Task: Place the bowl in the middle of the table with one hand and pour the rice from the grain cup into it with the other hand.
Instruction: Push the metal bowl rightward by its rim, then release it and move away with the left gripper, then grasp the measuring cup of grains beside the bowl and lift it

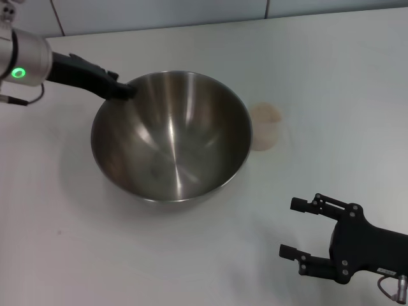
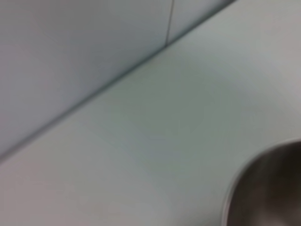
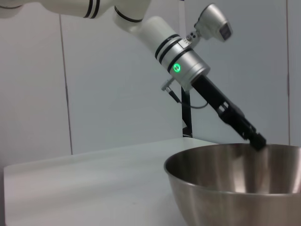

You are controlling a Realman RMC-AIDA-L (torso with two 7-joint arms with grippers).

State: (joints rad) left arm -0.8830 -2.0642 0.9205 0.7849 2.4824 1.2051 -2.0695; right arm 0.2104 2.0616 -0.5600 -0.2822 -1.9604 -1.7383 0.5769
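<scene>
The grain cup's handle [image 1: 287,110], on the grain cup's side away from the steel bowl, is next for my right gripper to go to and close on.
The steel bowl [image 1: 172,140] sits on the white table [image 1: 76,255] left of centre and is empty inside. My left gripper [image 1: 125,90] comes in from the far left and is shut on the bowl's far-left rim; the right wrist view shows it [image 3: 258,141] at the rim of the bowl [image 3: 235,188]. Part of the bowl's rim shows in the left wrist view [image 2: 263,193]. The grain cup [image 1: 266,125] stands just behind and to the right of the bowl, partly hidden by it, with beige rice [image 1: 264,114] at its top. My right gripper [image 1: 293,227] is open and empty at the front right.
A pale panelled wall [image 1: 191,13] runs along the table's far edge. Bare tabletop lies in front of the bowl and to the far right [image 1: 344,83].
</scene>
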